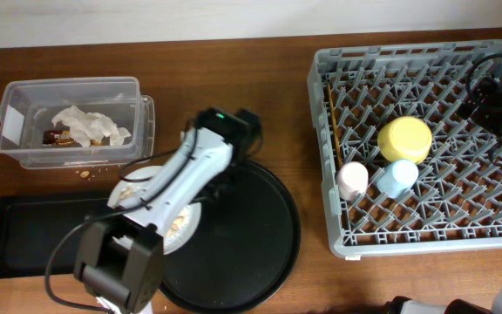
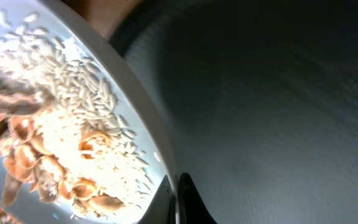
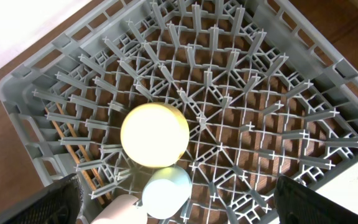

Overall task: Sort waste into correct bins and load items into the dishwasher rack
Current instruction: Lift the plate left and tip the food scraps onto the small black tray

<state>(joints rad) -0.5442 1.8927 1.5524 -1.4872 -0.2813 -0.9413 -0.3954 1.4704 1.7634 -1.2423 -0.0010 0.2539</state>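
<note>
Next, my left gripper lets go of the pale grey plate in the middle of the large round black tray (image 1: 219,236).
The pale grey plate (image 1: 151,194) (image 2: 135,81) carries rice and beige-brown scraps (image 2: 55,149). It is held up over the left edge of the round black tray, half hidden under my left arm. My left gripper (image 1: 216,187) (image 2: 176,200) is shut on the plate's right rim. The dishwasher rack (image 1: 321,131) (image 3: 17,93) holds the yellow bowl (image 1: 404,139) (image 3: 154,135), light-blue cup (image 1: 397,177) (image 3: 165,193), pink cup (image 1: 352,180) (image 3: 124,213) and chopsticks (image 1: 332,131) (image 3: 73,149). My right gripper (image 1: 495,100) (image 3: 182,202) hangs open above the rack. The clear tub (image 1: 24,96) holds tissue (image 1: 90,125) and a wrapper (image 1: 57,136).
A shallow black rectangular tray (image 1: 33,235) lies at the front left. The large round black tray (image 1: 251,244) (image 2: 272,106) fills the middle. A few loose crumbs (image 1: 85,174) lie on the wooden table in front of the tub.
</note>
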